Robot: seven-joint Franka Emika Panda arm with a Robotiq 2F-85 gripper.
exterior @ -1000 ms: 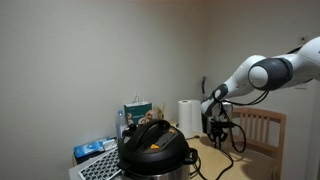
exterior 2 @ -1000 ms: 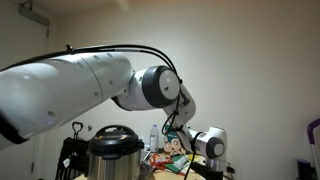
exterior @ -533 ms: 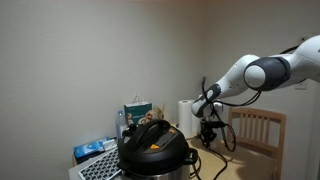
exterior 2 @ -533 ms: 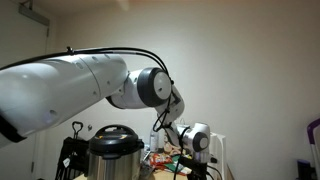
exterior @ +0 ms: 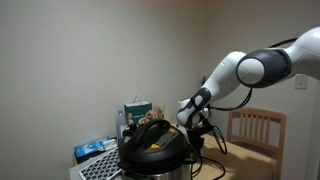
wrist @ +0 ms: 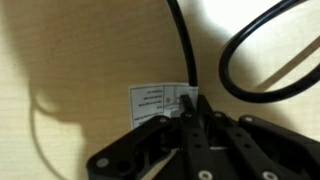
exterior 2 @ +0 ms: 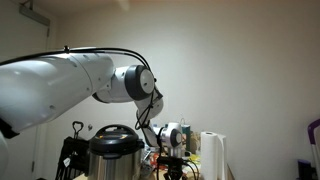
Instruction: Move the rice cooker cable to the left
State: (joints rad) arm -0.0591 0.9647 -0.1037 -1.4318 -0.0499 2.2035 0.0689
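Note:
My gripper is going to let go of the rice cooker cable on the wooden tabletop [exterior: 201,167] beside the black rice cooker.
The rice cooker [exterior: 152,148] is a round black pot with a top handle and an orange label; it also shows in an exterior view [exterior 2: 113,150]. My gripper [exterior: 194,127] hangs just beside the cooker, on its right in this view, and it also shows in an exterior view [exterior 2: 171,150]. In the wrist view the gripper [wrist: 192,103] has its jaws pressed together on the thin black rice cooker cable [wrist: 181,45], which runs up from the fingertips. A white label tag [wrist: 158,102] sits on the cable at the fingertips. A cable loop [wrist: 262,60] curves at the upper right.
A white paper-towel roll [exterior 2: 212,156] stands beyond the gripper. A wooden chair [exterior: 252,127] is behind the arm. A green gift bag [exterior: 137,110] and blue items [exterior: 95,150] lie behind the cooker. The wooden tabletop [wrist: 70,60] is below the gripper.
The arm has swung left with the cable, from near the paper-towel roll and chair to right beside the cooker. The jaws have stayed shut.

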